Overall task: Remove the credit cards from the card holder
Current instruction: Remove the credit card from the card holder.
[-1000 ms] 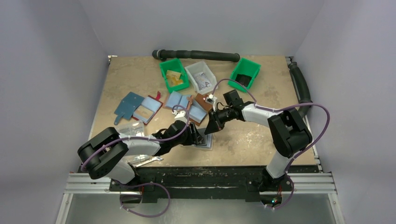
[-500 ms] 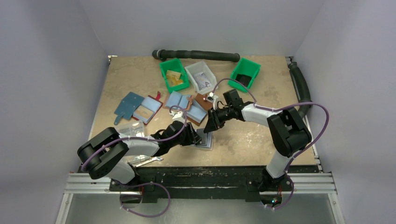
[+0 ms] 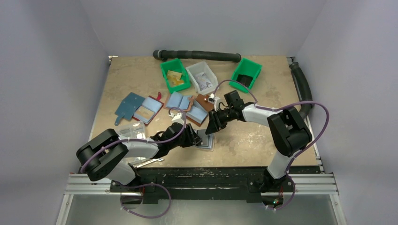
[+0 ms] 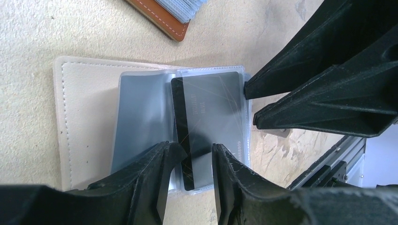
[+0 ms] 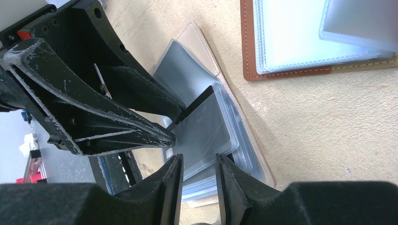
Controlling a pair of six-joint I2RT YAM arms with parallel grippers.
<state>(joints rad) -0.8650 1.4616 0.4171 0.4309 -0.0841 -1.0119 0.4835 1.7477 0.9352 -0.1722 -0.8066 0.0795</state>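
The top sleeve slants low over the others. So my right gripper should pinch its loose edge (image 5: 202, 167) and lift it upright before my left gripper takes the card.
The card holder (image 3: 206, 140) lies open near the table's front edge, with a cream cover (image 4: 84, 117) and clear sleeves. A dark grey card (image 4: 211, 117) with a black stripe sits in the top sleeve and also shows in the right wrist view (image 5: 206, 124). My left gripper (image 4: 195, 152) is open, its fingers straddling the card's near end just above it. My right gripper (image 5: 199, 164) is open by a narrow gap at the holder's opposite edge, over the sleeve ends. No light blue card shows. From above, the left gripper (image 3: 193, 138) and right gripper (image 3: 210, 131) meet at the holder.
Brown wallets with blue lining (image 3: 195, 107) (image 3: 147, 109) lie just behind the holder. A clear box (image 3: 131, 130) is to the left. Two green bins (image 3: 174, 75) (image 3: 246, 72) and a white bin (image 3: 202, 75) stand at the back, before a black hose (image 3: 202, 55).
The left gripper has closed slightly over the holder, creeping left, while the right one has opened a little. The holder and card have not visibly moved.
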